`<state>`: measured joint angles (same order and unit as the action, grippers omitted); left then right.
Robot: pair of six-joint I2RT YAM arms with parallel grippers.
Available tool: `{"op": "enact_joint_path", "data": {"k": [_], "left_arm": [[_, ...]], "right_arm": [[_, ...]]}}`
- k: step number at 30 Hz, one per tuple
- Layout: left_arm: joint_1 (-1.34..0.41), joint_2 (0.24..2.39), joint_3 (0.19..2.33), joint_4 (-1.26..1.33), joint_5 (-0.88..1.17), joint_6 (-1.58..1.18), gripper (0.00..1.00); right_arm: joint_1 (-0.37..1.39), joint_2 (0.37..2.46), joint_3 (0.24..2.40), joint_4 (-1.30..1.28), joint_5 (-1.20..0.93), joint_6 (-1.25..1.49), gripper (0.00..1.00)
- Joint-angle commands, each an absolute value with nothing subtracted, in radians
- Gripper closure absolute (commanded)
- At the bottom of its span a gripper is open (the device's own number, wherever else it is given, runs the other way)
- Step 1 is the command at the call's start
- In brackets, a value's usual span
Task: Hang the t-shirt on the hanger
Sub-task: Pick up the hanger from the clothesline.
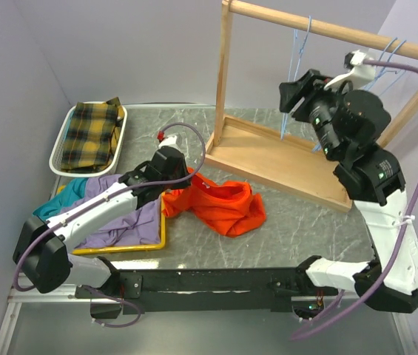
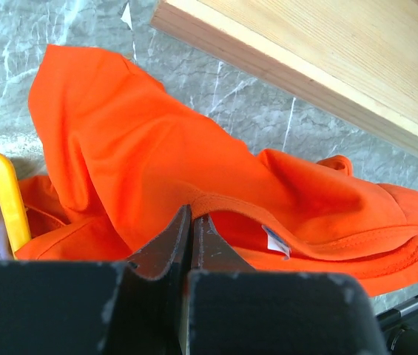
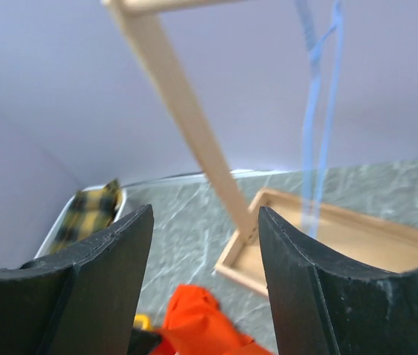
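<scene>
The light-blue hanger closest to the rack's post is next, and my right gripper should close on the hanger's near arm (image 1: 291,80) (image 3: 309,133), below the hook.
The orange-red t-shirt (image 1: 220,207) lies crumpled on the marble table in front of the wooden rack. My left gripper (image 1: 177,180) is low at its left edge. In the left wrist view my left gripper (image 2: 191,214) is shut, its tips pinching the t-shirt (image 2: 157,140) at the collar band. My right gripper (image 1: 290,100) is raised and open, close to a light-blue hanger (image 1: 296,63) on the rack's bar. In the right wrist view my right gripper (image 3: 205,211) is open and empty; the hanger (image 3: 318,111) is blurred to the upper right and the t-shirt (image 3: 194,318) is far below.
The wooden rack has a base tray (image 1: 282,159), a post (image 1: 223,74) and a top bar (image 1: 327,29); two more blue hangers (image 1: 390,53) hang at its right. A yellow tray (image 1: 163,233) holds purple and teal garments. A white basket (image 1: 59,144) holds plaid cloth.
</scene>
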<state>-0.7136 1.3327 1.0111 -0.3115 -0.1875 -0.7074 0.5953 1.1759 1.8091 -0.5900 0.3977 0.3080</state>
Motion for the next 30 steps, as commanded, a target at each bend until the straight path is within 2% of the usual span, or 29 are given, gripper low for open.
{"op": "enact_joint_path", "data": {"k": [1,5,14,15,21,30], "left_arm": [[-0.709,1.335,1.065,-0.293,-0.176,-0.686,0.97],[-0.707,1.331,1.077,-0.307,-0.181,-0.675,0.97],[-0.706,1.321,1.089,-0.325,-0.193,-0.664,0.97],[-0.706,1.319,1.091,-0.327,-0.193,-0.663,0.97],[-0.703,1.313,1.081,-0.325,-0.198,-0.661,0.97],[-0.701,1.313,1.078,-0.324,-0.199,-0.661,0.97]], "right_arm": [[0.482,1.259,1.901,-0.675,0.307,0.264,0.34],[0.381,1.346,1.96,-0.673,0.245,0.276,0.34],[0.333,1.563,2.146,-0.756,0.278,0.271,0.33],[0.331,1.571,2.154,-0.771,0.311,0.285,0.35],[0.333,1.46,1.977,-0.709,0.373,0.311,0.42],[0.333,1.378,1.901,-0.718,0.433,0.295,0.48]]}}
